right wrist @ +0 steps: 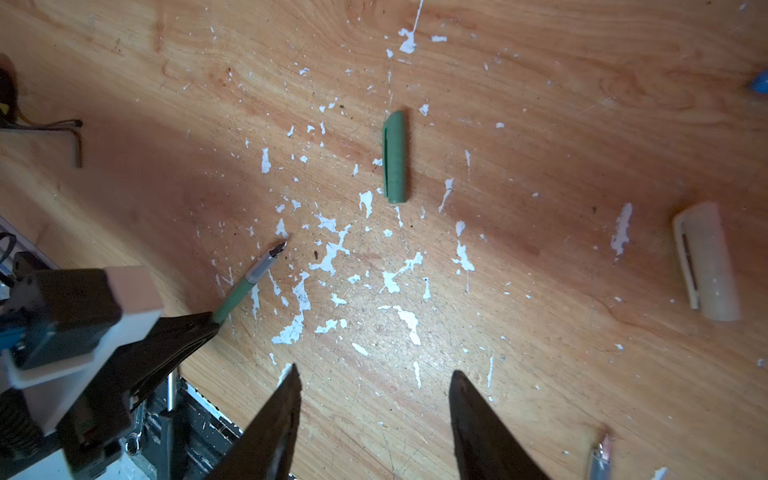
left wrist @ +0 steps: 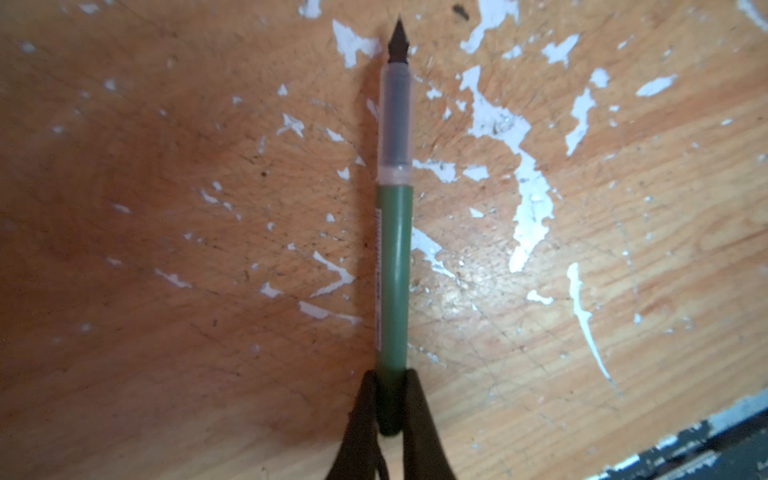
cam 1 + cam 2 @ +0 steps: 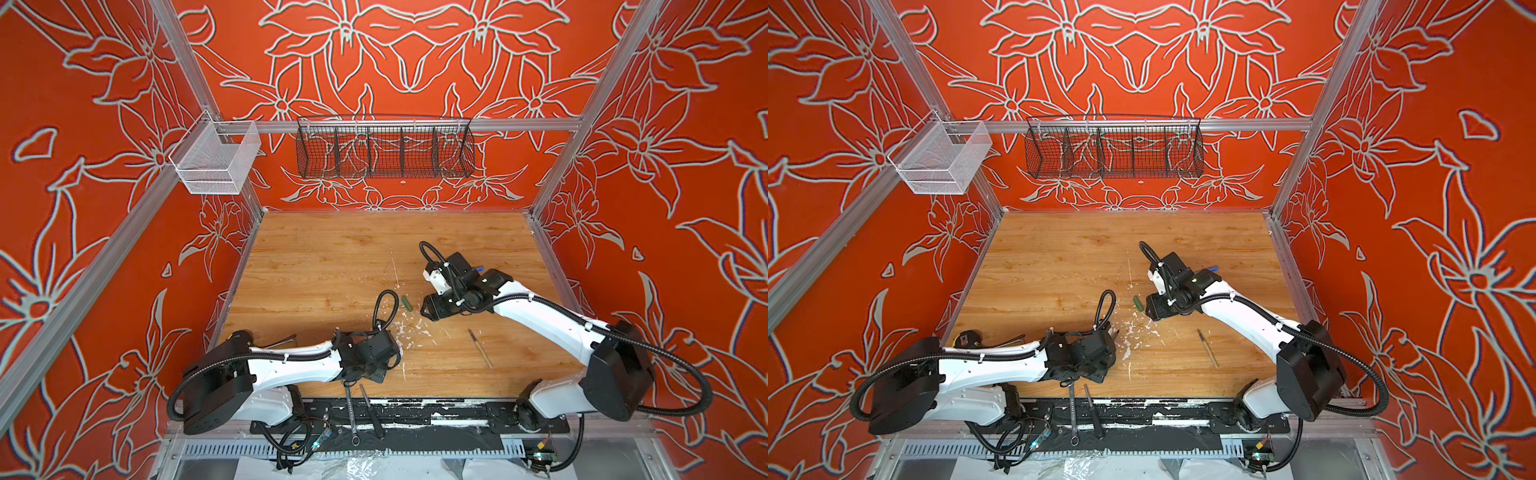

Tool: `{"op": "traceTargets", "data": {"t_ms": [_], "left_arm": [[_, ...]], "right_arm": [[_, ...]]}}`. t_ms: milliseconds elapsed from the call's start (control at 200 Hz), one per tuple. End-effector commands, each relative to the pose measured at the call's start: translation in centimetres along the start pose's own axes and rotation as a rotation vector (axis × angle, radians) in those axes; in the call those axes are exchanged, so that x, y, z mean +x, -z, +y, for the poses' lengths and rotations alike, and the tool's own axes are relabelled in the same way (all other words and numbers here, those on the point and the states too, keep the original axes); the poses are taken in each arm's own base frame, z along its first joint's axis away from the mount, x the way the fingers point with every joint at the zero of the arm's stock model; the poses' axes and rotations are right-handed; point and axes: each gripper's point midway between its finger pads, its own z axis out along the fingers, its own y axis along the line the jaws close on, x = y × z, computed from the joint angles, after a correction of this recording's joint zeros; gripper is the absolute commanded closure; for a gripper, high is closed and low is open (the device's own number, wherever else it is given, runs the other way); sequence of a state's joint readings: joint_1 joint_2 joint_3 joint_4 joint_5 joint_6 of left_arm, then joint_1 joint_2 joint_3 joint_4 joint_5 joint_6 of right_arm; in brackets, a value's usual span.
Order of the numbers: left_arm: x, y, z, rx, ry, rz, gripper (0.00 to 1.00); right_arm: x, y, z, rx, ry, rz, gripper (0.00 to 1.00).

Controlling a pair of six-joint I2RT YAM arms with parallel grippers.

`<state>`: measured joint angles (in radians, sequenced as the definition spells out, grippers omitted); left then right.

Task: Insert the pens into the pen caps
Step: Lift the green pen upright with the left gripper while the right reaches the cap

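I will move my right gripper to the green cap's middle [image 3: 406, 303] [image 1: 395, 157] next and close it there, because my left gripper holds the green pen.
My left gripper [image 2: 390, 399] is shut on the rear end of the green pen [image 2: 392, 270], whose dark tip points away over the wood. The right wrist view also shows that pen [image 1: 239, 293], held low above the table. The green cap [image 1: 395, 158] lies flat beyond my right gripper [image 1: 374, 372], which is open and empty well above the table. Both top views show the green cap [image 3: 406, 302] [image 3: 1138, 303] just left of the right gripper [image 3: 424, 309]. A cream cap [image 1: 706, 262] lies to one side. The tan pen [image 3: 480, 349] rests near the right arm. A blue piece [image 3: 480, 269] peeks from behind the right wrist.
A silver wrench [image 3: 351, 415] and a black slim tool [image 3: 372, 411] lie across the table's front edge and the black rail [image 3: 436, 415]. A black wire basket [image 3: 384, 149] hangs on the back frame and a white mesh basket [image 3: 216, 162] on the left side frame. White paint flecks [image 1: 328, 253] mark the wood.
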<state>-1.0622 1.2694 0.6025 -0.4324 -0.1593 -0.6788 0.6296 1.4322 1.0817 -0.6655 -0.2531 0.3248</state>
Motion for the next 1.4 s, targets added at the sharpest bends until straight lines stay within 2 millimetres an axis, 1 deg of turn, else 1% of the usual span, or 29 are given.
{"op": "traceTargets", "data": {"t_ms": [0,60,125,140,150,175,275,320,375,470,545,615,701,826,926,1041,1131,1271,1396], "left_arm": [[-1.6,2.2,0.0,0.016,-0.007,-0.095,1.0],[-2.5,3.6,-0.1,0.045,-0.007,-0.156,1.0],[-3.9,5.6,0.0,0.071,-0.008,-0.242,1.0],[-4.0,5.8,0.1,0.068,-0.012,-0.253,1.0],[-4.4,6.6,0.1,0.083,-0.007,-0.28,1.0],[-4.9,7.5,0.2,0.092,-0.003,-0.317,1.0],[-6.0,10.7,0.7,0.135,-0.012,-0.433,1.0],[-6.3,12.0,1.0,0.151,-0.013,-0.482,1.0],[-6.7,13.5,1.4,0.168,-0.013,-0.539,1.0],[-7.0,15.6,1.6,0.208,-0.025,-0.611,1.0],[-7.2,16.8,1.5,0.24,-0.033,-0.652,1.0],[-7.6,17.6,1.2,0.255,-0.057,-0.679,1.0],[-8.3,18.8,1.0,0.252,-0.088,-0.709,1.0],[-9.3,21.1,1.0,0.247,-0.088,-0.757,1.0],[-9.6,22.1,1.3,0.235,-0.089,-0.771,1.0],[-10.0,22.6,0.6,0.26,-0.1,-0.778,1.0],[-10.0,23.1,0.2,0.293,-0.101,-0.792,1.0],[-9.8,23.1,0.3,0.312,-0.093,-0.806,1.0],[-9.5,22.9,0.4,0.312,-0.096,-0.801,1.0]], "right_arm": [[-1.7,1.7,0.5,-0.024,0.023,-0.038,0.42],[-2.4,2.1,0.6,-0.013,0.04,-0.04,0.42],[-2.8,2.5,0.8,-0.015,0.055,-0.033,0.43],[-2.9,2.6,1.0,-0.018,0.06,-0.034,0.43],[-3.0,2.6,1.0,-0.019,0.062,-0.034,0.43],[-3.1,2.7,1.0,-0.018,0.066,-0.034,0.43],[-3.2,3.1,1.1,-0.04,0.078,-0.03,0.43],[-3.4,2.9,0.8,-0.046,0.07,-0.042,0.43],[-3.7,2.5,0.1,-0.04,0.053,-0.044,0.43],[-3.6,1.0,-0.9,-0.014,0.05,0.004,0.44],[-3.4,-0.2,-1.0,-0.017,0.081,0.054,0.46],[-3.9,-1.2,-1.5,0.005,0.095,0.06,0.46],[-4.4,-2.1,-1.5,0.001,0.115,0.077,0.46],[-4.6,-3.4,-2.0,0.017,0.13,0.111,0.47],[-4.6,-4.6,-2.2,0.011,0.146,0.137,0.47],[-4.5,-5.7,-1.8,-0.019,0.153,0.179,0.51],[-4.4,-6.3,-1.3,-0.04,0.191,0.204,0.51],[-4.1,-7.1,-0.9,-0.042,0.228,0.244,0.52],[-4.5,-8.5,-1.1,-0.044,0.228,0.265,0.53]]}}
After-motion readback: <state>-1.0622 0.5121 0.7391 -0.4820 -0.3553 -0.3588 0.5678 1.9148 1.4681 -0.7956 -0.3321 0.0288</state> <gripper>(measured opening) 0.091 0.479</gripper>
